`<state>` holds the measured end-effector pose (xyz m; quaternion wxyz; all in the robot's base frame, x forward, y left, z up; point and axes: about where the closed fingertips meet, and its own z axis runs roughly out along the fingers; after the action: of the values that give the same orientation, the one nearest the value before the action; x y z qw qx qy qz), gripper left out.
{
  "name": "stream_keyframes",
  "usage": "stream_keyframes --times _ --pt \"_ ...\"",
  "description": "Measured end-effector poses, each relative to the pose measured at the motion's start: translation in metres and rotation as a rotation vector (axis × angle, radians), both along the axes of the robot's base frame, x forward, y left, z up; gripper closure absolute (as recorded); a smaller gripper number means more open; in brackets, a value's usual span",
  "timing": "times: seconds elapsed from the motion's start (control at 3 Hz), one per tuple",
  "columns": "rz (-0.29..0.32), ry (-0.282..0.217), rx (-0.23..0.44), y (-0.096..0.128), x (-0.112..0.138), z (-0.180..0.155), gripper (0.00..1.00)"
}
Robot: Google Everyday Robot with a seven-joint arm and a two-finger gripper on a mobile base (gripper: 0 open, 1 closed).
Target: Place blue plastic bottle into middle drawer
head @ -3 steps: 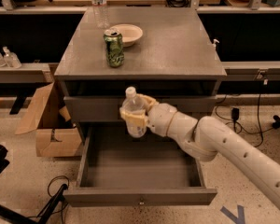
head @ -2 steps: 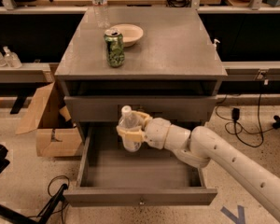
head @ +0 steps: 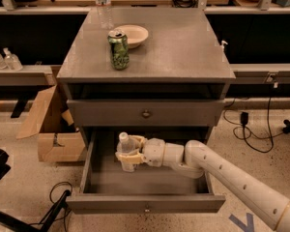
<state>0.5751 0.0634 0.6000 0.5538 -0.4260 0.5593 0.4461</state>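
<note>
Next, my gripper lets go of the whitish plastic bottle on the open middle drawer's bottom (head: 125,175), toward the drawer's side near the cardboard box.
The whitish plastic bottle (head: 126,149), clear with a white cap, is held upright inside the open middle drawer (head: 145,203), near its left side. My gripper (head: 130,153) is shut on the bottle, its pale fingers wrapped around the bottle's body. My white arm reaches in from the lower right across the drawer. The bottle's base is low in the drawer box; I cannot tell whether it touches the floor. The drawer above (head: 146,113) is shut, with a small round knob.
On the cabinet top (head: 183,47) stand a green can (head: 118,50), a pale bowl (head: 131,34) and a slim clear bottle (head: 103,4) at the back. A cardboard box (head: 53,124) sits on the floor at the left. Cables lie at the right.
My gripper has lowered the bottle from in front of the upper drawer down into the open drawer, moving slightly left.
</note>
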Motion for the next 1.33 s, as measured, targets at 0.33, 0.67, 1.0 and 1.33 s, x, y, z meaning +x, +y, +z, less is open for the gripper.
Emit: stream_keyframes --times 0.33,0.67,1.0,1.33 --pt "0.027 0.024 -0.015 0.009 0.006 -0.046 1.0" --pt "0.031 0.046 -0.021 0.016 0.013 -0.078 1.0" --pt "0.038 0.069 -0.028 0.022 0.021 -0.104 1.0" --pt "0.043 0.064 -0.033 0.024 0.033 -0.115 1.0"
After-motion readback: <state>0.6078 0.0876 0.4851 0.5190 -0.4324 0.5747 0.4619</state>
